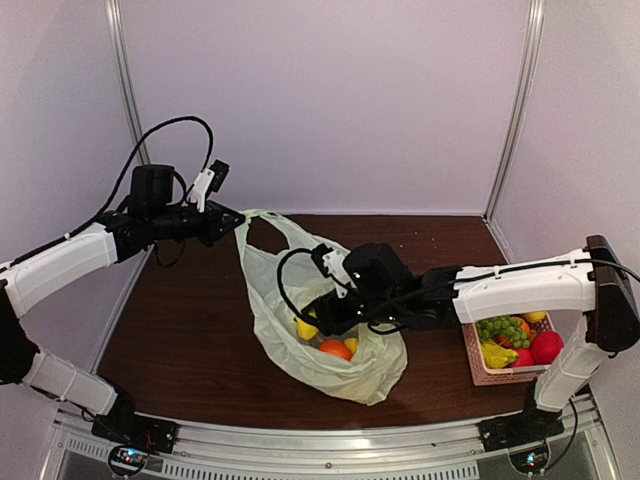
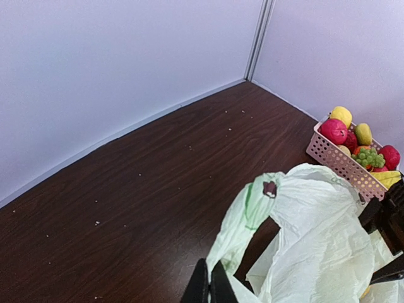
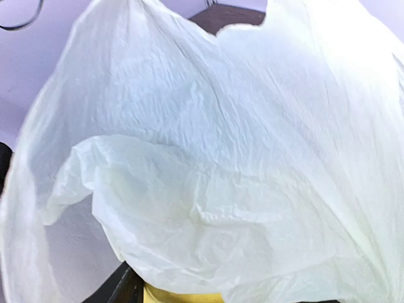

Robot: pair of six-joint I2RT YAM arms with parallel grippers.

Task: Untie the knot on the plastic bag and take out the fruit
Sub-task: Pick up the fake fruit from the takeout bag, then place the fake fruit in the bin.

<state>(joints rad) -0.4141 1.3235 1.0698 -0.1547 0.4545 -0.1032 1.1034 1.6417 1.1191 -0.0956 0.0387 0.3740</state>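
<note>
I'll release the yellow fruit from my right gripper just behind the green grapes in the pink basket [image 1: 485, 302].
The pale green plastic bag [image 1: 330, 330] lies mid-table with its mouth open; no knot shows. My left gripper [image 1: 236, 222] is shut on one handle loop [image 2: 252, 214] and holds it up and to the left. My right gripper [image 1: 318, 322] reaches into the bag's mouth beside a yellow fruit [image 1: 306, 329]. An orange fruit [image 1: 335, 349] lies just in front of it in the bag. In the right wrist view, bag plastic [image 3: 214, 145] fills the frame. Only one dark finger [image 3: 123, 291] and a yellow fruit [image 3: 183, 297] beside it show at the bottom edge. How the jaws stand is hidden.
A pink slatted basket [image 1: 478, 368] stands at the right front with green grapes [image 1: 503, 329], red round fruits [image 1: 545, 347] and yellow fruits. It also shows in the left wrist view [image 2: 338, 159]. White walls close the table at the back and sides.
</note>
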